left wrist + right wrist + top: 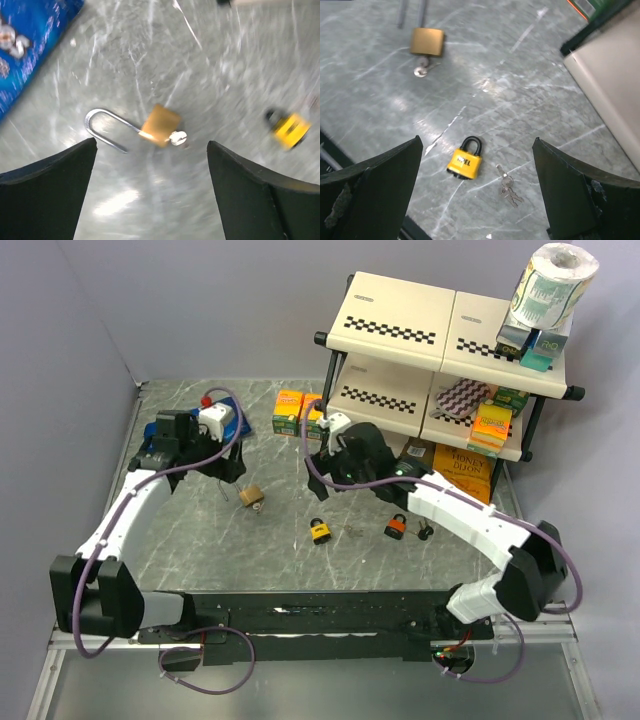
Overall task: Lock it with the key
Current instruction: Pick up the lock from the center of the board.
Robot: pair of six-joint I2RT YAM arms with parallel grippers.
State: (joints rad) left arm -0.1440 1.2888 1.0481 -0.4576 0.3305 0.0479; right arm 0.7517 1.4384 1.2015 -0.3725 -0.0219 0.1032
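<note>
The brass padlock is lying flat with its shackle open, so next I lift it by the body (pixel 160 125) with my left gripper and hand it to my right gripper before locking.
A brass padlock (pixel 251 496) lies on the grey marble table, its shackle (pixel 102 127) swung open and a silver key (pixel 177 137) in its keyhole. My left gripper (pixel 151 165) is open and empty, just short of the brass padlock (pixel 160 125); it also shows in the top view (pixel 233 466). My right gripper (pixel 477 142) is open and empty above a yellow padlock (pixel 465 161) with a closed black shackle. A loose bunch of keys (pixel 507 187) lies beside it. The brass padlock (pixel 427 41) shows farther off in the right wrist view.
An orange padlock (pixel 396 527) lies right of the yellow padlock (pixel 320 532). A two-tier shelf (pixel 400 330) with boxes and a toilet roll (pixel 556 280) stands at the back right. Orange boxes (pixel 298 411) and a blue bag (pixel 30 45) sit at the back.
</note>
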